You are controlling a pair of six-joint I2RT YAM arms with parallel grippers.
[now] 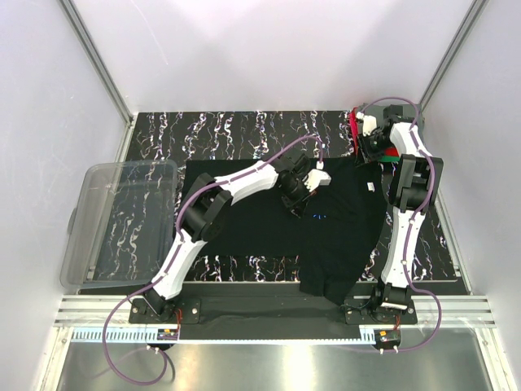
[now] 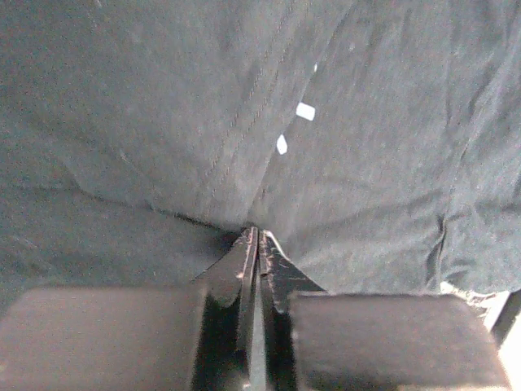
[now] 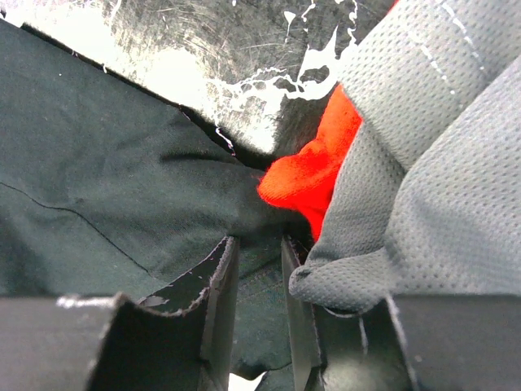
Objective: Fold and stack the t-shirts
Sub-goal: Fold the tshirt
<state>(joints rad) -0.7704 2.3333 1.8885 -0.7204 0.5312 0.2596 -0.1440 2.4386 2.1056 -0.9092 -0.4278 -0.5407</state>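
My left gripper should leave the middle of the black t-shirt, as the shirt's corner crowds the folded stack, and take the far bin-side corner [image 1: 190, 164] to help move the shirt clear.
The black t-shirt [image 1: 269, 220] lies spread flat over the middle of the table, with a small white neck tag [image 1: 370, 187] and a tiny blue logo [image 1: 319, 216]. My left gripper [image 1: 303, 195] rests on its upper middle. In the left wrist view the left gripper [image 2: 257, 235] is shut, and creases in the black cloth [image 2: 163, 122] run into its tips. My right gripper [image 1: 373, 151] is at the shirt's far right corner. There the right gripper [image 3: 259, 244] has black cloth [image 3: 98, 163] filling the gap between its fingers. Folded red [image 3: 317, 175] and grey [image 3: 440, 163] shirts press against it.
A clear plastic bin [image 1: 122, 220] sits at the table's left edge. The folded stack, showing red [image 1: 355, 124] and green [image 1: 395, 157], is in the back right corner behind the right arm. The marbled black table [image 1: 244, 130] is enclosed by white walls.
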